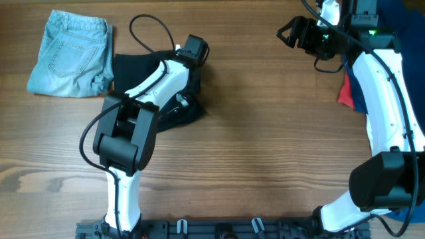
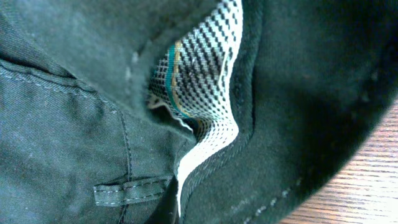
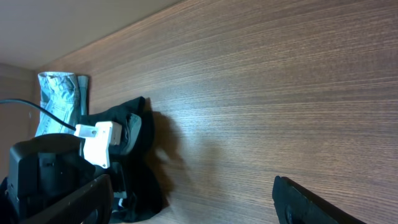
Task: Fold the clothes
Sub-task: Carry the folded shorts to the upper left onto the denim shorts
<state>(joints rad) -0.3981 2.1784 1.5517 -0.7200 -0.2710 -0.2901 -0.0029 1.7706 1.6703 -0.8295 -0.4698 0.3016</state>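
Observation:
Next, I drop the black shorts, now bunched at the table's back, from my left gripper onto the folded light-blue denim shorts (image 1: pixel 74 54).
The black shorts (image 1: pixel 136 68) lie bunched at the back left of the table, mostly under my left arm. My left gripper (image 1: pixel 180 101) is down in them. In the left wrist view the black cloth (image 2: pixel 298 81) fills the frame, the pale checked waistband lining (image 2: pixel 208 81) and a belt loop (image 2: pixel 127 191) run into the jaw area, and the fingers are hidden by cloth. My right gripper (image 1: pixel 292 33) hangs open and empty over bare table at the back right; its fingers (image 3: pixel 193 205) are wide apart, and the shorts (image 3: pixel 134 134) show far off.
Folded light-blue denim shorts (image 1: pixel 70 53) lie at the back left corner, touching the black shorts, and show in the right wrist view (image 3: pixel 59 99). Red and blue clothes (image 1: pixel 348 89) sit at the right edge behind the right arm. A black cable (image 1: pixel 149 30) loops above the left arm.

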